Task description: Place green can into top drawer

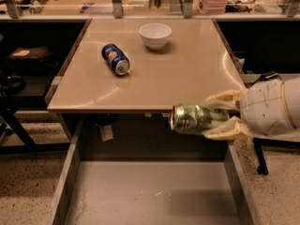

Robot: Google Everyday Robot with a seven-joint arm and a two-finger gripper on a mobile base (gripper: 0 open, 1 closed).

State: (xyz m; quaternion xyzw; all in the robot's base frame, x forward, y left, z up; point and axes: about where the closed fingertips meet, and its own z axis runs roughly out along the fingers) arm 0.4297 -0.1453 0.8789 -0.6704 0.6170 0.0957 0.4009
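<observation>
Next, I set the green can on the drawer's bare grey bottom, close to its back edge (172, 174), with my gripper. The can still hangs over the open drawer.
The green can (193, 119), mottled green and white with a silver end facing left, lies sideways in my gripper (216, 115). The gripper is shut on it, one tan finger above and one below. The can hangs in the air just past the front edge of the tan tabletop (154, 69), over the back right part of the open top drawer (145, 196). The drawer is grey, wide and shallow, with a bare bottom. My white arm comes in from the right.
A blue can (116, 58) with a red-white logo lies on its side on the tabletop's left half. A white bowl (155, 34) stands near the back. The drawer's side walls (63, 177) run along left and right. Speckled floor lies on both sides.
</observation>
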